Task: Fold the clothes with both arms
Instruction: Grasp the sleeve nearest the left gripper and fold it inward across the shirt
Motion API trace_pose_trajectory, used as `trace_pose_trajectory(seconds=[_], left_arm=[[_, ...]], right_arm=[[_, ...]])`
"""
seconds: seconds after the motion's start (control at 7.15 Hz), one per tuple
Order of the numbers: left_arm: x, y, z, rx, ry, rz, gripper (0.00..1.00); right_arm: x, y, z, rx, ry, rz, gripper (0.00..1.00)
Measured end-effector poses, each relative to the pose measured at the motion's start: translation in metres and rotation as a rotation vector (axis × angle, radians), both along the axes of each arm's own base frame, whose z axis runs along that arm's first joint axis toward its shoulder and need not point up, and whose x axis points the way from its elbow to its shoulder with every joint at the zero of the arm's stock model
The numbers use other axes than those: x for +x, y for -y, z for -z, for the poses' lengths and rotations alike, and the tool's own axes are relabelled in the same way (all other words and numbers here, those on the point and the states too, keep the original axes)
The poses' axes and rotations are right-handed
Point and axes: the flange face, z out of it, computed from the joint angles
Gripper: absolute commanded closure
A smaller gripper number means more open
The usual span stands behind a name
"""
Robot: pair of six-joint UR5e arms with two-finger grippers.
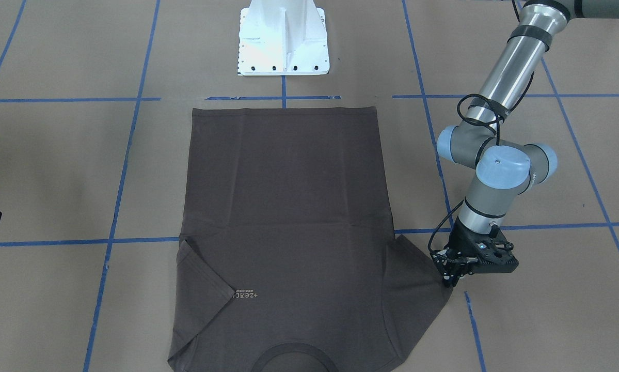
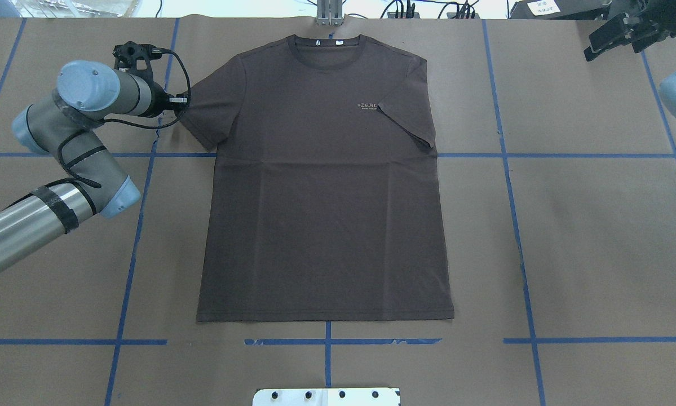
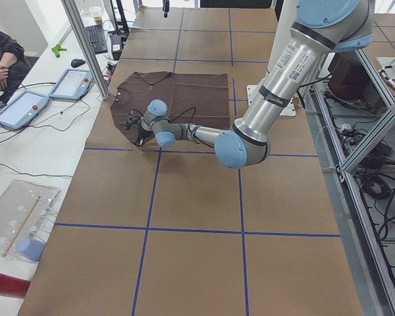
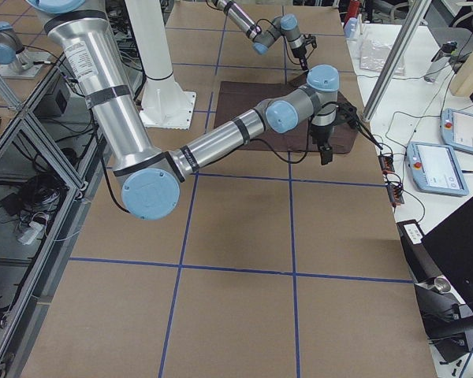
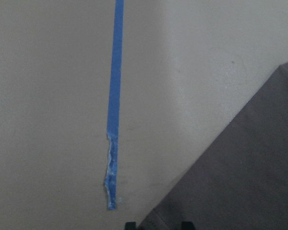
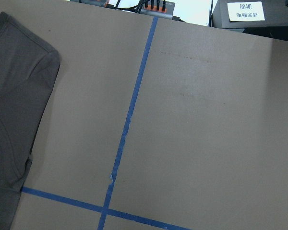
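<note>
Next, I let go of the tip of the spread-out sleeve with my left gripper on the T-shirt's chest (image 1: 356, 278), across from the pale logo.
The dark grey-brown T-shirt (image 2: 321, 214) lies flat on the brown table, collar away from the robot. It also shows in the front view (image 1: 288, 206). The sleeve on my right side is folded in over the chest, beside the pale logo (image 2: 367, 106). The other sleeve is spread out. My left gripper (image 2: 181, 101) is down at that sleeve's tip (image 1: 433, 279). In the left wrist view its fingertips (image 5: 130, 224) stand apart with the sleeve hem (image 5: 240, 182) between them, so it is not yet shut on the sleeve. My right gripper (image 2: 617, 36) is raised off to the side, open and empty.
The white pedestal base (image 1: 283, 39) stands at the robot's edge of the table. Blue tape lines (image 2: 512, 197) grid the brown surface. Teach pendants (image 3: 20, 108) and a person (image 3: 0, 59) are beyond the side opposite the pedestal base.
</note>
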Motion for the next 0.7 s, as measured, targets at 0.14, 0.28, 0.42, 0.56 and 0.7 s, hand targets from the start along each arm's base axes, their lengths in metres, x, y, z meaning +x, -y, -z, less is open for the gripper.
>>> trace_pose_trajectory(seconds=[0.14,0.28,0.42,0.56,0.7], left_arm=[[0.000,0.001,0.004,0.002,-0.005,0.002,1.00],[0.002,0.002,0.014,0.008,-0.015,0.004,1.00],[0.004,0.005,0.033,0.018,-0.028,0.005,1.00],[0.009,0.010,0.056,0.010,-0.030,0.009,1.00],[0.021,0.018,0.089,-0.029,-0.025,0.020,1.00]], right_arm=[[0.000,0.000,0.000,-0.001,0.000,0.000,0.00],[0.000,0.000,0.000,-0.001,0.000,0.000,0.00],[-0.001,0.000,0.000,-0.002,0.000,-0.001,0.00],[-0.001,0.000,0.000,-0.003,0.001,-0.002,0.00],[-0.001,0.000,0.001,-0.004,0.002,-0.004,0.00]])
